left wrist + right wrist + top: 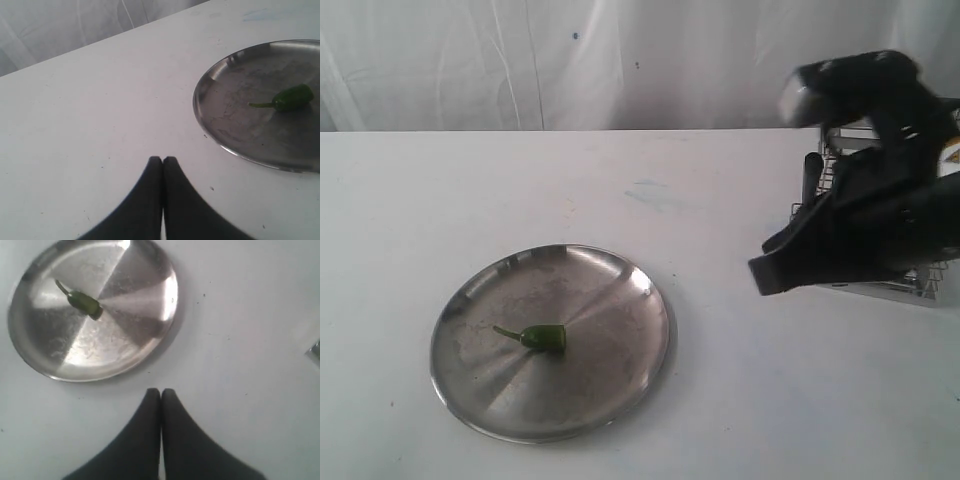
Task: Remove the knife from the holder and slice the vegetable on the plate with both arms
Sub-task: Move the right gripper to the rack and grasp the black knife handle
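Note:
My right gripper should next go to the knife in the wire holder and close on the top end of its black handle (813, 164).
The steel plate (610, 300) lies left of the table's middle, with the small green vegetable (544, 338) on it, stem pointing left. My right gripper (767, 275) hangs shut and empty over the table, to the right of the plate and in front of the wire holder (842, 142). A black upright handle (812, 178), apparently the knife, stands in the holder; its blade is hidden. The right wrist view shows the shut gripper (161, 391) just short of the plate (125, 340) and vegetable (85, 303). My left gripper (162, 159) is shut and empty over bare table beside the plate (235, 100) and vegetable (290, 98).
The table top (470, 200) is white, and a white curtain (620, 60) hangs behind its far edge. My right arm covers most of the holder. A corner of metal (315, 350) shows at the edge of the right wrist view.

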You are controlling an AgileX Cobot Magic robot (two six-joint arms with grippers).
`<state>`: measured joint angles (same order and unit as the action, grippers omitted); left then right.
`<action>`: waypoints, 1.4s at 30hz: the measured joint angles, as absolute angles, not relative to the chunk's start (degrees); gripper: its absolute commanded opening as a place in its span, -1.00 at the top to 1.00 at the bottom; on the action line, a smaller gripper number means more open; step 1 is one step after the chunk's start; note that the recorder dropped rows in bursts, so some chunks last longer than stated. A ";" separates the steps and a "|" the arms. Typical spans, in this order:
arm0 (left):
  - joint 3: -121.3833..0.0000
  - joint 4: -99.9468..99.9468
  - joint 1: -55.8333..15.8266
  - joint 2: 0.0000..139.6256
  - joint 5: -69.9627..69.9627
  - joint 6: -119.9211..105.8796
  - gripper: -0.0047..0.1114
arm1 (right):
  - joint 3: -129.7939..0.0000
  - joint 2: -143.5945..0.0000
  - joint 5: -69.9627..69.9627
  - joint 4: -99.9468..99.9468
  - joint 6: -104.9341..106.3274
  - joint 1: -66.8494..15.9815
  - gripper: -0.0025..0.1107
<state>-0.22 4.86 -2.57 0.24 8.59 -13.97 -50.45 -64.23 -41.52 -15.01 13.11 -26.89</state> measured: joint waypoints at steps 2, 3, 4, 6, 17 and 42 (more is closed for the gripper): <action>-0.22 4.86 -2.57 0.24 8.59 -13.97 0.92 | -50.45 -66.07 -38.29 -8.44 7.06 -30.61 0.96; -0.22 4.86 -2.57 0.24 8.59 -13.97 0.92 | -50.45 -66.70 -36.52 -4.26 2.89 -31.93 0.96; -0.22 4.86 -2.57 0.24 8.59 -13.97 0.92 | -50.45 -67.03 -34.93 0.00 -1.48 -32.81 0.96; -0.22 4.86 -2.57 0.24 8.59 -13.97 0.92 | -50.45 -67.11 -33.04 8.68 -9.20 -33.34 0.96; -0.22 4.86 -2.57 0.24 8.59 -13.97 0.92 | -50.66 -70.91 -31.63 30.70 -28.06 -33.58 0.08; -0.22 4.86 -2.57 0.24 8.59 -13.97 0.92 | -54.10 -86.52 -36.96 70.81 -81.91 -33.61 0.03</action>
